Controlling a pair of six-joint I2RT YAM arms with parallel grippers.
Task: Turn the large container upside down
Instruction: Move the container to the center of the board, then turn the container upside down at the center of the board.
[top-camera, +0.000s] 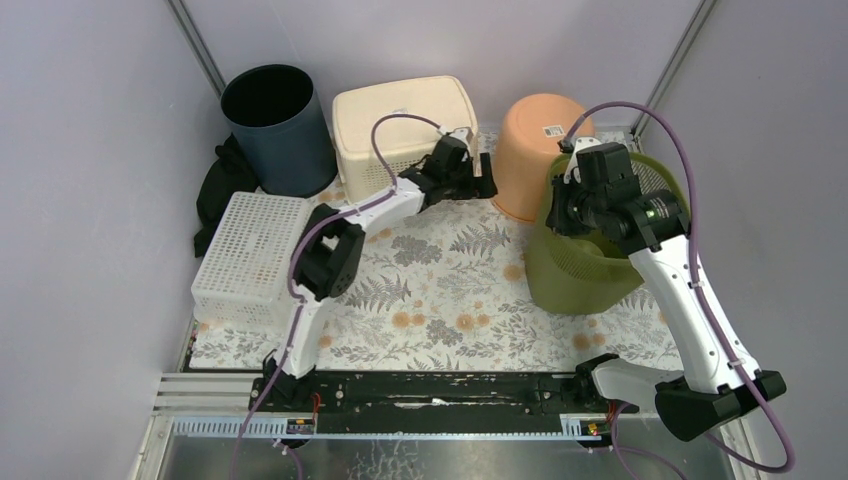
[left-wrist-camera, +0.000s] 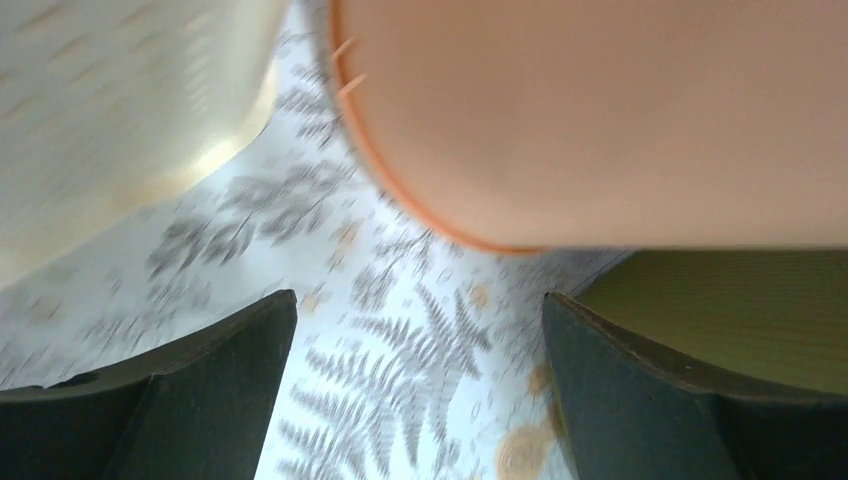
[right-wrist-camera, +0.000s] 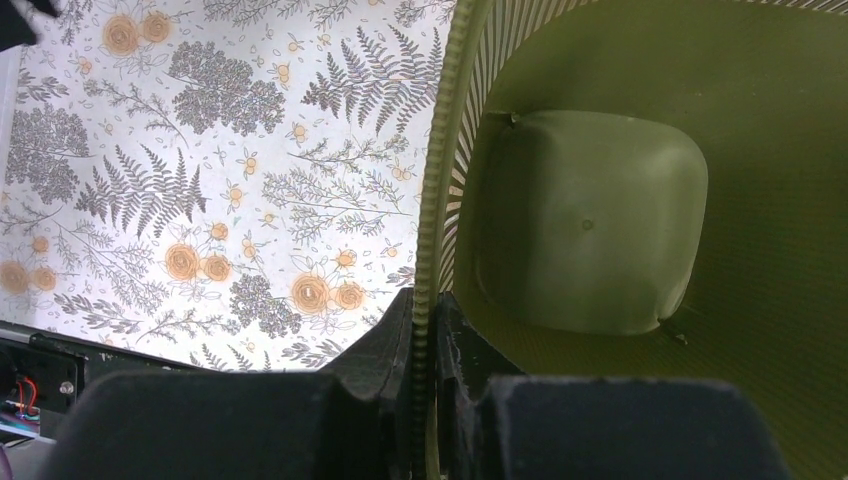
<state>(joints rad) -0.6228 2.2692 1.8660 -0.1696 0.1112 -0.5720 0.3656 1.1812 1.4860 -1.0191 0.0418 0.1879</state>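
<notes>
Next, my right gripper puts the green basket down on the open floral mat (top-camera: 492, 283) (right-wrist-camera: 362, 206) in front of the orange bucket.
A green slatted basket (top-camera: 585, 270) stands at the right of the floral mat, tilted, its mouth facing up towards the right arm. My right gripper (top-camera: 565, 200) is shut on its rim; in the right wrist view the ribbed rim runs between the closed fingers (right-wrist-camera: 425, 310), with the basket's empty inside (right-wrist-camera: 600, 220) to the right. My left gripper (top-camera: 480, 180) is open and empty at the back, next to an upside-down orange bucket (top-camera: 535, 150). In the left wrist view the gripper (left-wrist-camera: 420, 297) hangs over the mat, with the bucket's wall (left-wrist-camera: 600, 110) just ahead.
An upside-down cream basket (top-camera: 400, 120) sits at the back centre, blurred in the left wrist view (left-wrist-camera: 100, 100). A dark blue bin (top-camera: 275, 125) stands upright at the back left beside a black cloth (top-camera: 215, 190). A white perforated crate (top-camera: 250, 255) lies at the left.
</notes>
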